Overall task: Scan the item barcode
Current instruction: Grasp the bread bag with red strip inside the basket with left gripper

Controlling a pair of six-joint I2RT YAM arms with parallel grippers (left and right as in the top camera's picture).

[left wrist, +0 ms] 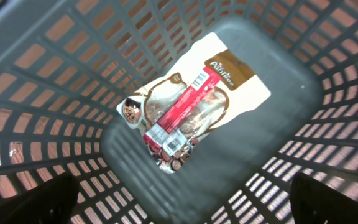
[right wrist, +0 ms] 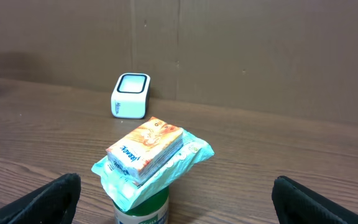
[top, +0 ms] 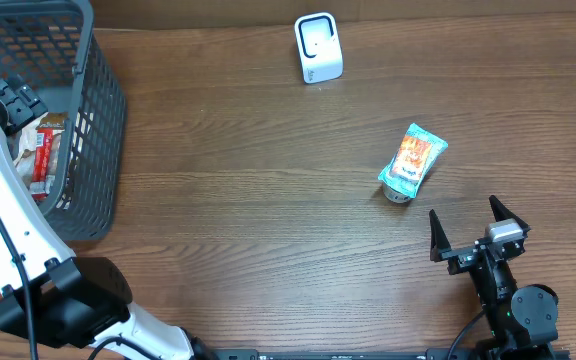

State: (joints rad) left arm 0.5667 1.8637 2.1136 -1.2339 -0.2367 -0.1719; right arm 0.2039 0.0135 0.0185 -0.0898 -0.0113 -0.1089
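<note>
The robot's left gripper should close on the middle of the red stick pack (top: 41, 160) (left wrist: 182, 106) in the basket, along with the white and brown pouch beneath it.
My left gripper (top: 18, 104) hangs open over the grey mesh basket (top: 103, 110) at the table's left. In the left wrist view its fingers (left wrist: 42, 199) frame the basket floor, where a red stick pack (left wrist: 182, 109) with a barcode end lies on a white and brown pouch (left wrist: 241, 84). My right gripper (top: 468, 228) stands open near the front right edge, nothing between its fingers (right wrist: 39, 199). Just beyond it an orange tissue pack (right wrist: 145, 148) lies on a teal pouch (right wrist: 185, 158) atop a green can (right wrist: 143, 208). The white scanner (top: 318, 47) stands at the back.
The basket walls (left wrist: 36, 93) close in around the left gripper on all sides. A brown cardboard wall (right wrist: 229, 50) runs behind the scanner (right wrist: 130, 95). Bare wood tabletop (top: 248, 200) lies between the basket and the stacked items (top: 413, 160).
</note>
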